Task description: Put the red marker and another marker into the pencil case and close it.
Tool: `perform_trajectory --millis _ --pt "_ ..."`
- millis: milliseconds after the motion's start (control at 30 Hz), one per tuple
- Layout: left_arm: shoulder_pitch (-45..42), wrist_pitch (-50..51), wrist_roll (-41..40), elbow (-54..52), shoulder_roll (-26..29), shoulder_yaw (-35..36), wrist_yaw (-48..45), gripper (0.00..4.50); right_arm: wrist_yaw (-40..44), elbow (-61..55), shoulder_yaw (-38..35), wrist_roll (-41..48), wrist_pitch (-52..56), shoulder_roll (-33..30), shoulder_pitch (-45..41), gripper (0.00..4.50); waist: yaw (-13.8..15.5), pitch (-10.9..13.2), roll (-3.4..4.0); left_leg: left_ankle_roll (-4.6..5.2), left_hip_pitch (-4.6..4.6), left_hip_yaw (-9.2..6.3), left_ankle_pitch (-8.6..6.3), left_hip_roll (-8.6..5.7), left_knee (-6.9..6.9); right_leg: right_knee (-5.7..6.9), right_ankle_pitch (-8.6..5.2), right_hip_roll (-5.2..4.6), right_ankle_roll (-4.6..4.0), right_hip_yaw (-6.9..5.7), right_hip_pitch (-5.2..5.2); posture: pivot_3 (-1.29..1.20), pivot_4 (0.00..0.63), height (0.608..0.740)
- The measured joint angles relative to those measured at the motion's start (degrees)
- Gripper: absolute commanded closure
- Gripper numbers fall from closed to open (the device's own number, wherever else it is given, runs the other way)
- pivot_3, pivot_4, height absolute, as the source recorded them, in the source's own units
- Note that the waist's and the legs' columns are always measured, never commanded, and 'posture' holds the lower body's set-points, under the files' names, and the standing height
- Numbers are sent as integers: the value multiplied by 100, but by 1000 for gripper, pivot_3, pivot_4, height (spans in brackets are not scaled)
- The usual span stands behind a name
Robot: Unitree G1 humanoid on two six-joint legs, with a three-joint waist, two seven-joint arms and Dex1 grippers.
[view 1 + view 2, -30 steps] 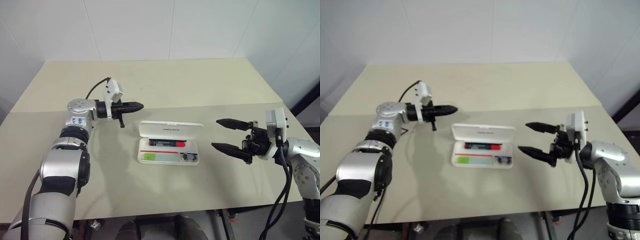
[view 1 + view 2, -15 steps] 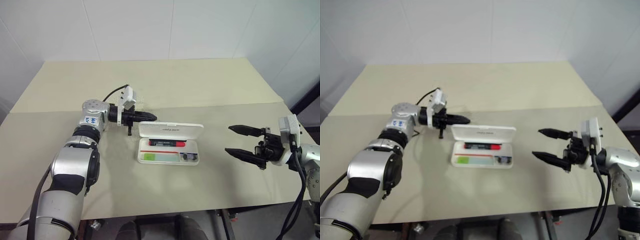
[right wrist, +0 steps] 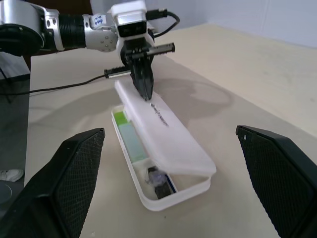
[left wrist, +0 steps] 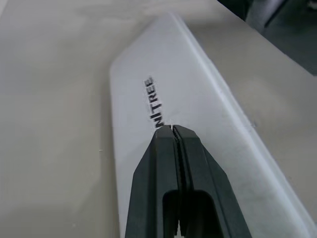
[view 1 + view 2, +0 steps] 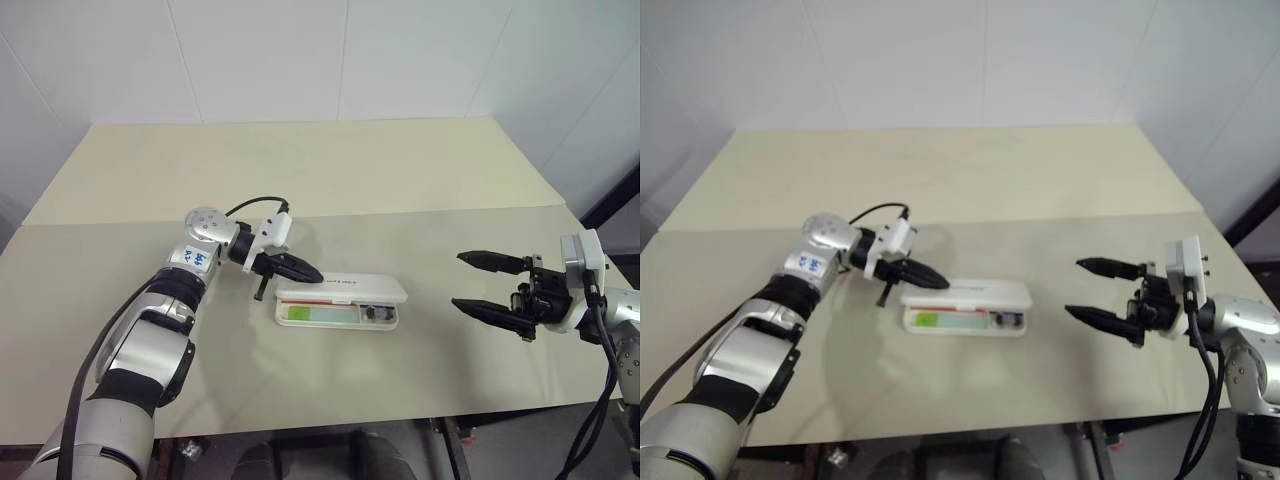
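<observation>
The lid will lie flat over the white pencil case's tray [image 5: 338, 303] once my left gripper pushes it down.
The white pencil case [image 5: 360, 291] lies mid-table with its lid tilted low over the tray, a gap still showing along the front. My left gripper [image 5: 315, 277] is shut, and its tip rests on the lid's left end by the dark lettering [image 4: 154, 101]. The red marker is hidden under the lid. The lime-green highlighter [image 5: 297, 313] shows in the tray's front left corner. My right gripper [image 5: 478, 282] hovers open to the right of the case, apart from it, with nothing between its fingers.
A small dark item [image 5: 375, 313] sits at the right end of the tray. The beige table [image 5: 330, 180] runs back to a white wall. A black cable [image 5: 250, 203] loops off my left wrist.
My left gripper moved right and down onto the lid. The lid swung from fully open to nearly down, covering the red marker. The right gripper drew back a little to the right.
</observation>
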Motion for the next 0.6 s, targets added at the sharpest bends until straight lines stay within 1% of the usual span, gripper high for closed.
perform_trajectory --millis 167,333,500,600 --pt "11 -349 30 6 16 -214 0 4482 114 38 33 0 2 0 -11 0 0 0 0 1 -2 1 0 0 3 -4 -4 0 -8 2 0 0 150 740" --pt "9 -1019 538 248 -88 -316 0 4482 314 80 115 -8 -19 1 -20 0 1 0 0 1 -1 1 0 0 3 -5 -4 0 -8 2 1 0 150 740" --pt "-49 -1604 822 349 -199 -320 0 4482 378 245 257 -92 -59 5 -195 0 2 -1 1 1 4 1 1 -1 7 -8 -12 0 -23 4 10 0 150 740" --pt "-76 -1881 964 415 -384 -311 2 4482 386 312 317 -137 -123 13 -304 0 3 -1 1 2 14 2 1 -1 9 -13 -13 0 -24 4 22 0 150 740"
